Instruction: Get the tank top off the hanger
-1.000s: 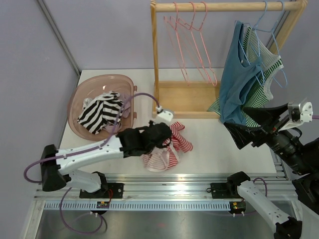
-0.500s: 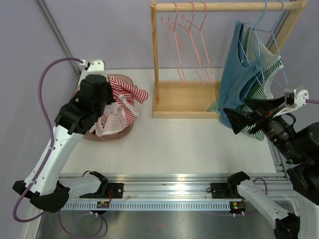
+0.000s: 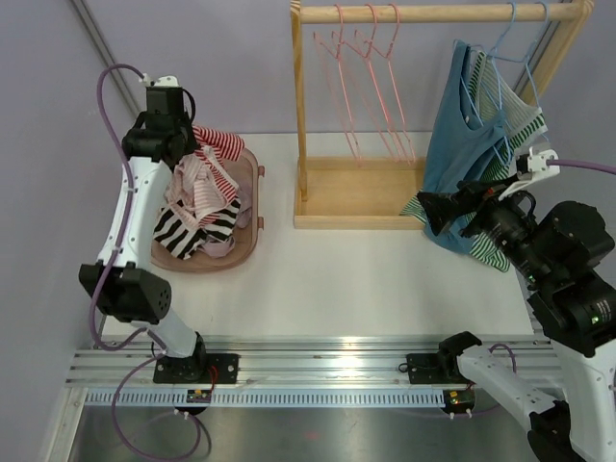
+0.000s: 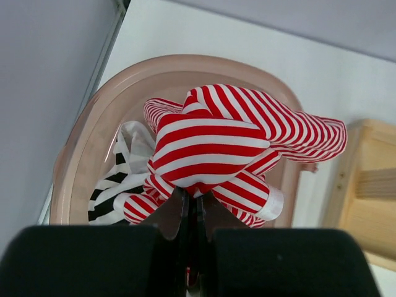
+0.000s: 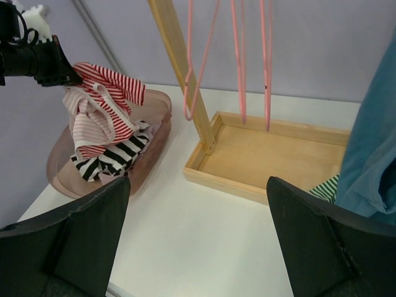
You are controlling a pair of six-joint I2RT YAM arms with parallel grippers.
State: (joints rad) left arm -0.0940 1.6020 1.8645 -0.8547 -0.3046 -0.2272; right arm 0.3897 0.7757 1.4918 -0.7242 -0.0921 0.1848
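The robot's right gripper should next move to the hanger of the blue tank top and close on the hanger's near side [image 3: 499,89], below its hook.
My left gripper [image 3: 183,144] is shut on a red-and-white striped tank top [image 3: 204,171] and holds it over the pink basket [image 3: 245,245]; in the left wrist view the top [image 4: 213,145] bunches just past my gripper [image 4: 193,213]. A blue tank top [image 3: 462,154] and a green-striped one [image 3: 515,130] hang on blue hangers [image 3: 505,38] at the right of the wooden rack [image 3: 433,12]. My right gripper [image 3: 445,214] is open and empty, beside the lower part of the blue top, whose edge shows in the right wrist view [image 5: 371,154].
A black-and-white striped garment [image 3: 188,226] lies in the basket. Three empty pink hangers [image 3: 371,77] hang on the rack's rail. The rack's wooden base tray [image 3: 361,192] stands on the white table [image 3: 337,279], also in the right wrist view [image 5: 272,154].
My left arm has swung the red-striped top from the table's middle up and left, over the basket. My right gripper has moved left and slightly down toward the blue top.
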